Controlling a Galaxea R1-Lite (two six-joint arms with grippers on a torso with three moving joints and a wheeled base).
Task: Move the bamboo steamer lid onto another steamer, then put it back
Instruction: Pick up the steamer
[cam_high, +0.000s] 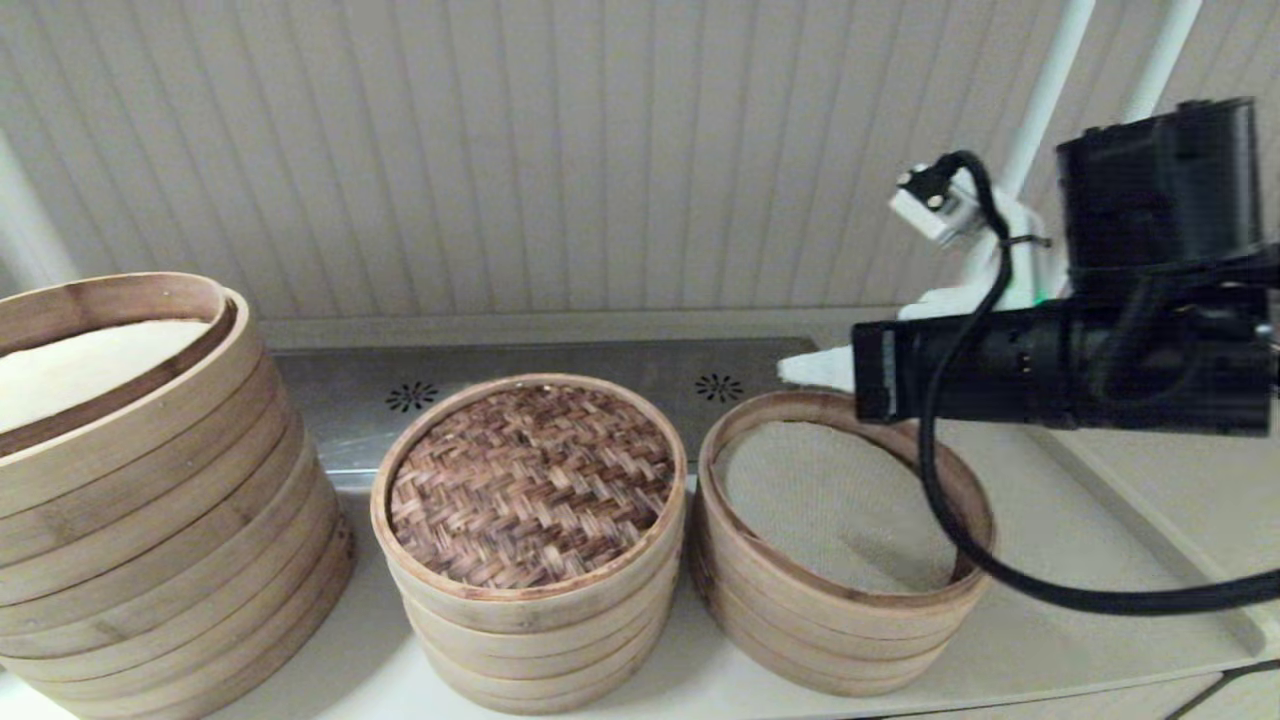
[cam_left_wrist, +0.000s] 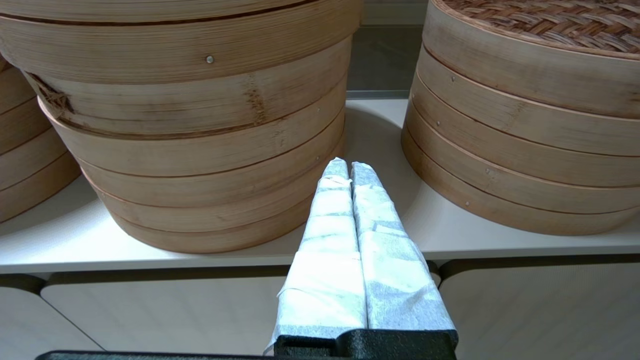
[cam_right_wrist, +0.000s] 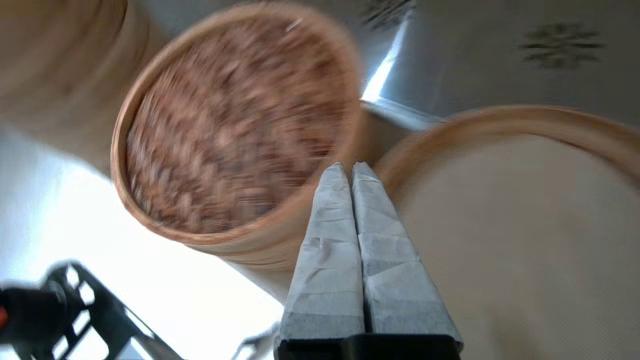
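I need to next move my right gripper to the bamboo steamer lid and close it on the small twisted loop in its middle (cam_high: 535, 482) (cam_right_wrist: 237, 122).
The bamboo steamer lid (cam_high: 530, 482), its dark herringbone weave set in a pale hoop, lies on the middle stack of rings (cam_high: 530, 640). It also shows in the right wrist view as the lid (cam_right_wrist: 235, 125) and in the left wrist view as the lid (cam_left_wrist: 550, 20). To its right stands the other steamer (cam_high: 830, 640) with its grey-beige cloth liner (cam_high: 830, 505) uncovered. My right gripper (cam_high: 812, 368) hovers over that steamer's back rim, pointing toward the lid. It is shut and empty (cam_right_wrist: 350, 167). My left gripper (cam_left_wrist: 349, 164) is shut and empty, low before the counter edge.
A much larger tall steamer stack (cam_high: 150, 520) stands at the left, close to the middle stack. A steel panel with vent holes (cam_high: 560, 375) runs behind. My right arm's black cable (cam_high: 950, 520) hangs across the right steamer. White poles (cam_high: 1040, 110) rise at the back right.
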